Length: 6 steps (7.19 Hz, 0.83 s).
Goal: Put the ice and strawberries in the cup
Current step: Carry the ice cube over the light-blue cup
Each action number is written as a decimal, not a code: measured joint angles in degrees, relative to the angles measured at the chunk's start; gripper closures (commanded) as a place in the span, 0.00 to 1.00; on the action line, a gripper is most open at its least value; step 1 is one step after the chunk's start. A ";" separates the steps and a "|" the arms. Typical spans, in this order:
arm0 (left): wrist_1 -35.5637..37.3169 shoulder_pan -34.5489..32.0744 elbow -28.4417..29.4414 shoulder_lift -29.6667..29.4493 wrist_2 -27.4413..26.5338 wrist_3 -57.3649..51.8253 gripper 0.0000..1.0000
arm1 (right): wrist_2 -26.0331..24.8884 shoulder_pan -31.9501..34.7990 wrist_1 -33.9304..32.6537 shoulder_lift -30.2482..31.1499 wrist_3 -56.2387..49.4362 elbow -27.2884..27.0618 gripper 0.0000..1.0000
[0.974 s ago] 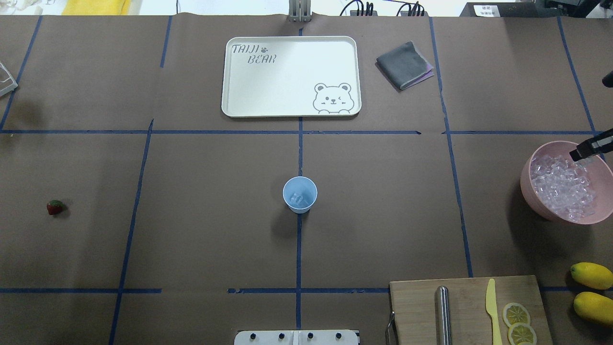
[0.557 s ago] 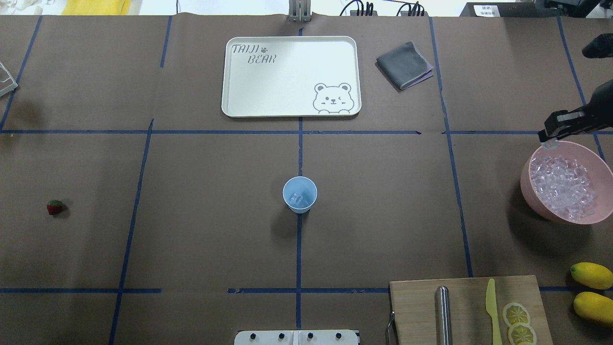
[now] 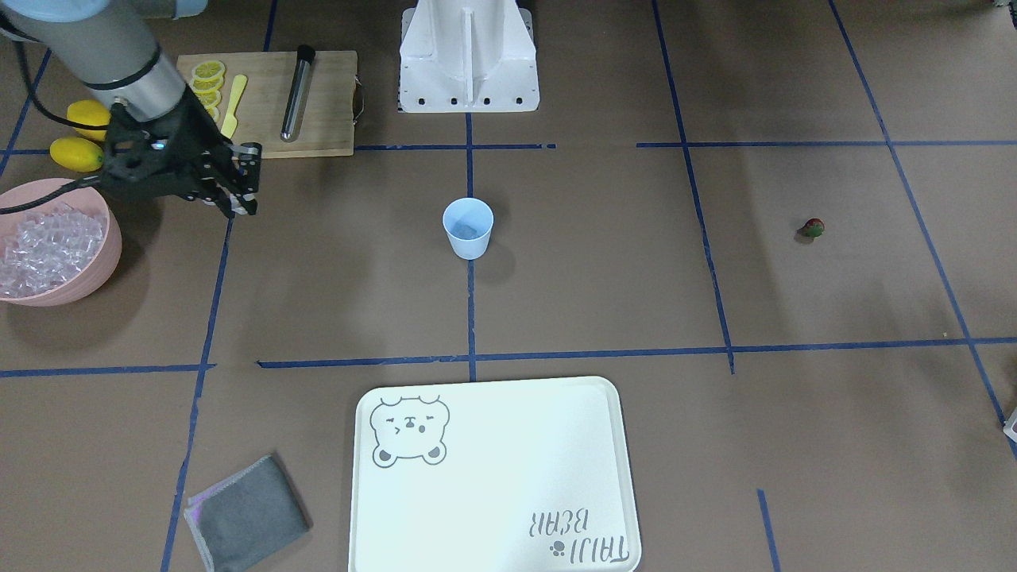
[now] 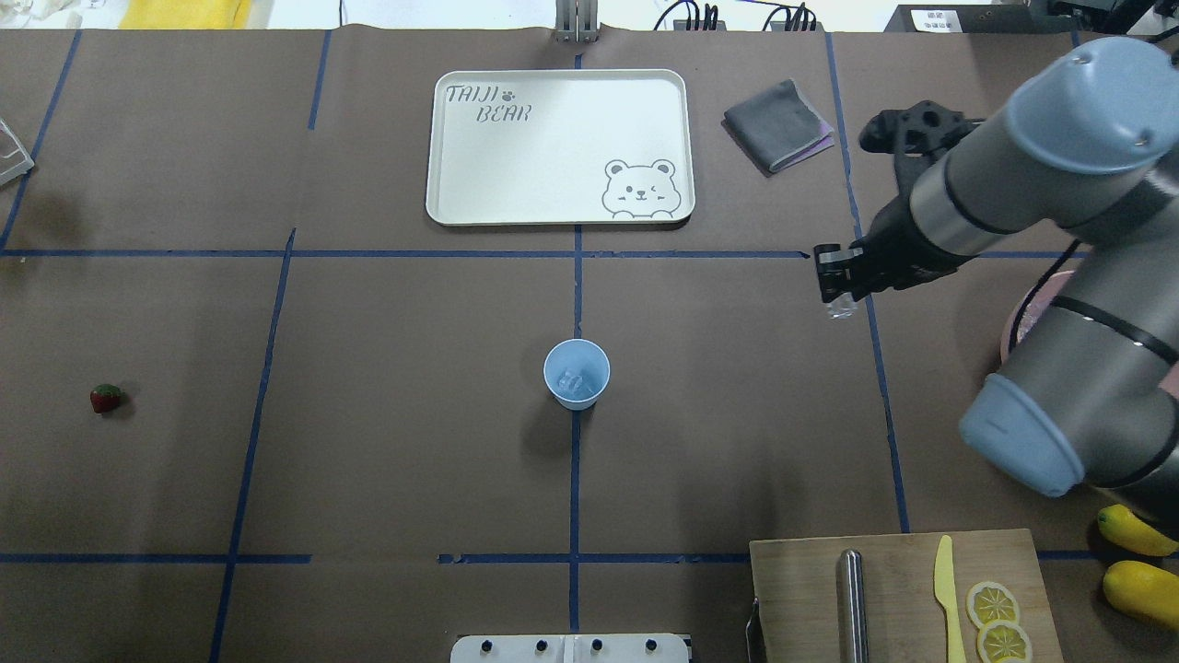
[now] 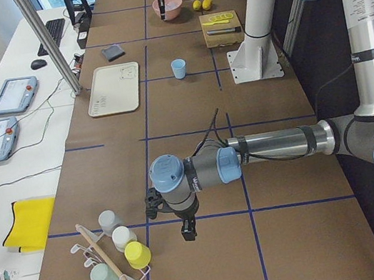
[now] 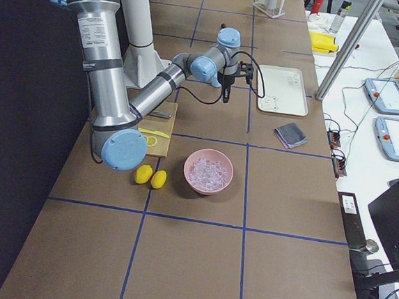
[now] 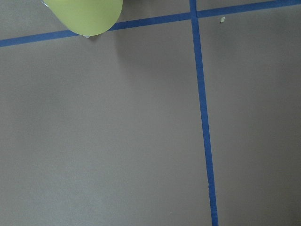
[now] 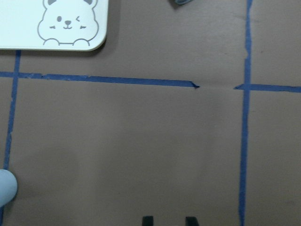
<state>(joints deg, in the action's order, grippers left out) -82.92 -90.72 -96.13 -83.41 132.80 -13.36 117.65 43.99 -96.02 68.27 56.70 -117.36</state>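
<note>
My right gripper is going to drop its ice cube onto the ice in the bottom of the pale blue cup (image 3: pixel 466 232).
The pale blue cup (image 4: pixel 577 371) stands upright at the table's middle, with a few clear ice cubes in its bottom. My right gripper (image 4: pixel 834 290) hangs above the table to the cup's right, shut on one ice cube (image 4: pixel 840 308). More ice (image 3: pixel 40 246) fills the pink bowl (image 3: pixel 111 230) at the right end. A red strawberry (image 4: pixel 106 398) lies alone far to the left. My left gripper (image 5: pixel 187 230) shows only in the exterior left view, pointing down near a cup rack; I cannot tell whether it is open or shut.
A white bear tray (image 4: pixel 559 147) and a grey cloth (image 4: pixel 778 124) lie at the back. A cutting board (image 4: pixel 898 589) with lemon slices, a yellow knife and a metal rod sits front right, beside two lemons (image 4: pixel 1138 589). A rack of cups (image 5: pixel 114 261) stands by the left arm.
My right arm has lifted out of the pink bowl and swung left toward the table's middle, carrying an ice cube. The cup and the strawberry have not moved.
</note>
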 measured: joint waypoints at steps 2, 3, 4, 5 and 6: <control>-0.02 0.02 -0.08 0.00 0.00 -0.06 0.00 | -4.11 -5.34 -3.35 -8.70 6.36 3.17 0.91; -0.03 0.02 -0.09 0.00 0.00 -0.08 0.00 | -5.89 -7.59 -3.76 -11.64 9.26 4.16 0.91; -0.04 0.02 -0.11 0.00 0.00 -0.08 0.00 | -7.71 -9.60 -3.92 -14.30 11.94 5.38 0.91; -0.04 0.02 -0.11 0.02 0.02 -0.09 0.00 | -10.10 -11.67 -3.97 -17.76 14.77 8.15 0.91; -0.05 0.02 -0.11 0.04 0.23 -0.07 0.00 | -12.56 -13.51 -3.95 -21.28 16.68 12.13 0.91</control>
<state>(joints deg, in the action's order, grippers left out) -82.97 -90.70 -96.24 -83.37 133.03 -13.43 105.09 30.48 -99.97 47.00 73.38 -105.22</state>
